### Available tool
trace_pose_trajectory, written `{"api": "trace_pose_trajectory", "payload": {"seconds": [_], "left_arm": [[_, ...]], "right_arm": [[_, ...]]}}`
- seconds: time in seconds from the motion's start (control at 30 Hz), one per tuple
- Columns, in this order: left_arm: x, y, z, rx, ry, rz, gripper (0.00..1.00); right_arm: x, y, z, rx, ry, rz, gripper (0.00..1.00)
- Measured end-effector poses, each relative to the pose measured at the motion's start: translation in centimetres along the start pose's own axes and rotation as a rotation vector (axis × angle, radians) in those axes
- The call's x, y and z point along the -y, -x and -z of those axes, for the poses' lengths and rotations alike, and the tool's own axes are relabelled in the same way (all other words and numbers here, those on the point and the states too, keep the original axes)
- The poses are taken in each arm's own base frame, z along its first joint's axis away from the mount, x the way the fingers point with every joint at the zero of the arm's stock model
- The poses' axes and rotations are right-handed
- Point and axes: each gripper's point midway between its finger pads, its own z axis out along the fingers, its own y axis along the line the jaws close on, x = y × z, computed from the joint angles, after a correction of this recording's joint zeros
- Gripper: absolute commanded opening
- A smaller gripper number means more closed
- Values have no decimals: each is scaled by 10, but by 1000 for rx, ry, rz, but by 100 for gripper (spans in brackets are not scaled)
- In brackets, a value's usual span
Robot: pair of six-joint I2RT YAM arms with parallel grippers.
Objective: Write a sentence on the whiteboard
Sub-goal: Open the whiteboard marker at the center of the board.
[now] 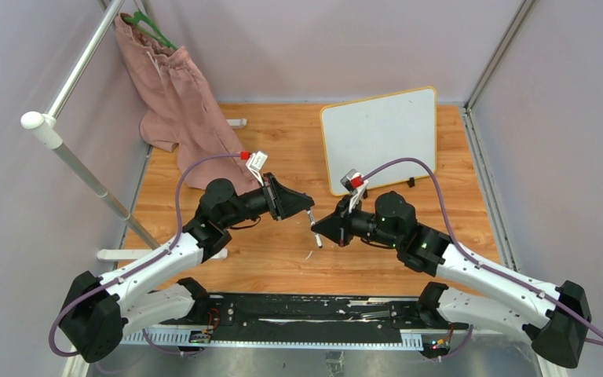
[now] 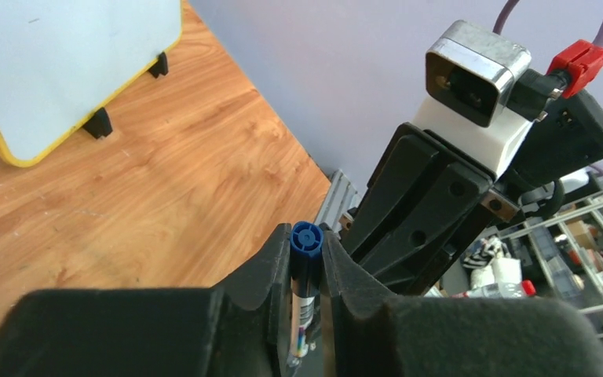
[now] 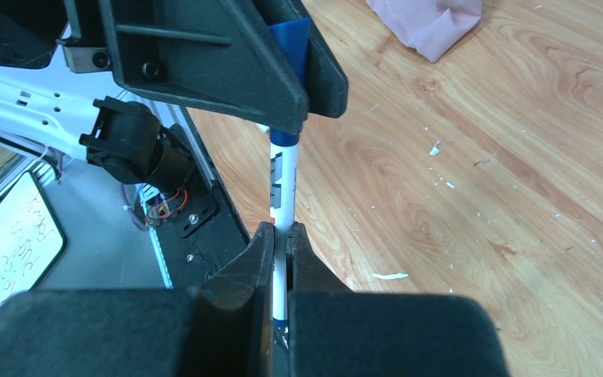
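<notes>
The blue cap will go down from my left gripper on the wooden tabletop (image 1: 272,241), between the rack's near foot and the white flecks.
The whiteboard (image 1: 381,137), yellow-framed, stands tilted on black feet at the back right; its corner shows in the left wrist view (image 2: 63,55). Its face looks blank, and handwritten lines show on a small whiteboard in the right wrist view. A white marker (image 1: 313,228) with a blue cap hangs above the table's middle, between both grippers. My left gripper (image 1: 309,214) has its fingers pressed on either side of the blue cap (image 2: 307,239). My right gripper (image 3: 283,236) is shut on the marker's white barrel (image 3: 283,181), just below the left one (image 3: 283,47).
A pink cloth (image 1: 177,102) hangs on a green hanger from the rack at the back left, with a slanted white pole (image 1: 86,169) beside it. A black rail (image 1: 306,310) runs along the near edge. White flecks (image 3: 390,276) dot the wooden tabletop.
</notes>
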Motion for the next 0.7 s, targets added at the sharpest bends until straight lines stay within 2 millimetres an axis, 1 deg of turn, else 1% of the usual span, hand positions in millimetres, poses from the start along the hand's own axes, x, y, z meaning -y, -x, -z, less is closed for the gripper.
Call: {"api": "trace_pose_trajectory", "payload": {"seconds": [0.03,0.07,0.1,0.13,0.17,0.2,0.23,0.3,0.4,0.53,0.57,0.63,0.7], "left_arm": [[0,0,0,1,2,-1,0],[0,1,0,4,0,0,0],[1,2,0,6,-2,1,0],[1,2,0,7,-3,0,0],[1,2,0,7,-6,1,0],[2,3,0,8,-6,1,0],[2,3,0,9,-9,2,0],[4,3,1,10,-14,2,0],[9,6,2,23,-31,5,0],[15,8,5,34,-54,7,0],[16,8,5,35,-57,8,0],[19,10,6,40,-66,8,0],[22,11,7,45,-73,6,0]], "right_arm": [[-1,1,0,4,1,2,0],[-1,2,1,7,1,4,0],[-1,3,1,9,0,6,5],[-1,3,1,11,1,8,20],[-2,4,2,13,3,8,33],[-3,4,2,15,5,6,43],[-4,5,2,18,9,4,50],[-7,8,1,30,18,-7,56],[-10,15,0,57,29,-26,57],[-15,26,-3,106,51,-58,52],[-16,28,-4,112,54,-63,50],[-16,28,-7,115,56,-75,43],[-16,28,-10,114,56,-87,33]]}}
